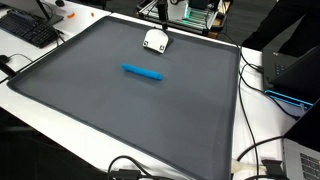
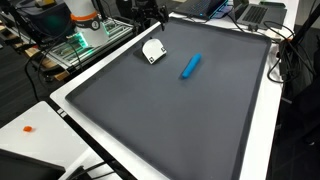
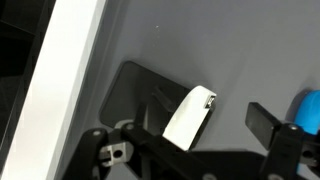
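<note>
The white object's top edge (image 1: 158,32) (image 3: 190,122) is above the black base. My gripper should go there next and close on it, so that I can lift the object off.
A small white object (image 1: 154,40) lies near the far edge of the grey mat (image 1: 120,110), and it also shows in an exterior view (image 2: 153,50). A blue marker (image 1: 141,71) lies flat near the mat's middle (image 2: 190,66). My gripper (image 1: 160,12) hangs above the mat's far edge, close to the white object. In the wrist view the gripper (image 3: 205,118) is open. The white object (image 3: 190,117) stands on a black base on the mat below, between the fingers and untouched. The blue marker's end (image 3: 308,108) shows at the right edge.
The mat covers a white table (image 1: 262,130). A keyboard (image 1: 28,28) sits at one corner and a laptop (image 1: 296,70) at the side. Cables (image 1: 255,165) trail along the table edge. A rack with green boards (image 2: 88,38) stands by the robot's base.
</note>
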Robot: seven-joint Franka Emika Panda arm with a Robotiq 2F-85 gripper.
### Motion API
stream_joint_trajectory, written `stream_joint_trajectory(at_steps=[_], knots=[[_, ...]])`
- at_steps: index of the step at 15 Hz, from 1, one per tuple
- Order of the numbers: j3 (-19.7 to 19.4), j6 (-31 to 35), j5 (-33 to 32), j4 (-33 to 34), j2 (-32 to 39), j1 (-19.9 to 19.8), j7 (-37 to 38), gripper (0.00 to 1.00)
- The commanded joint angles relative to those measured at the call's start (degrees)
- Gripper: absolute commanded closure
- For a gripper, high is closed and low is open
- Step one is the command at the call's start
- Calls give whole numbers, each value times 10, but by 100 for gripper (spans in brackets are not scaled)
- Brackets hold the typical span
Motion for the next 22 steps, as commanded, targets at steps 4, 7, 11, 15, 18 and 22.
stream_joint_trajectory(at_steps=[4, 7, 11, 15, 18, 22], knots=[[-4, 90, -31, 1, 75, 11, 75, 0], [-8, 115, -60, 1, 95, 9, 107, 0], [-15, 144, -100, 2, 115, 10, 151, 0], [-22, 166, -113, 5, 125, 13, 177, 0], [-25, 175, -110, 9, 132, 15, 187, 0], [-29, 181, -108, 14, 140, 16, 198, 17]])
